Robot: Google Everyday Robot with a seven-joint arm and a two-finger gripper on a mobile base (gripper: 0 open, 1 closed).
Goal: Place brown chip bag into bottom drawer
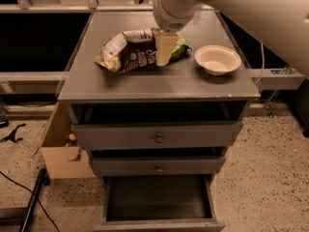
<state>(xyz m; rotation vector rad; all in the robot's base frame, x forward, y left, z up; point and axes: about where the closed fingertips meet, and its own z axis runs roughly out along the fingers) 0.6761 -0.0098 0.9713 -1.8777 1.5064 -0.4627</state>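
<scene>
My gripper is going to close on the middle of the brown chip bag (137, 48), next to the white label panel on that bag.
The brown chip bag (126, 52) lies crumpled on the grey cabinet top (159, 83), left of centre, with tan edges and a white label panel. My gripper (163, 50) hangs from the white arm just over the bag's right end, between it and a green snack bag (179, 48). The bottom drawer (158, 199) is pulled open below, and its dark interior is bare.
A cream bowl (217, 59) sits on the cabinet top to the right of the gripper. Two shallower drawers with round knobs (158, 139) are above the bottom drawer. An open cardboard box (60, 149) stands on the floor at the left. A black cable runs across the floor at lower left.
</scene>
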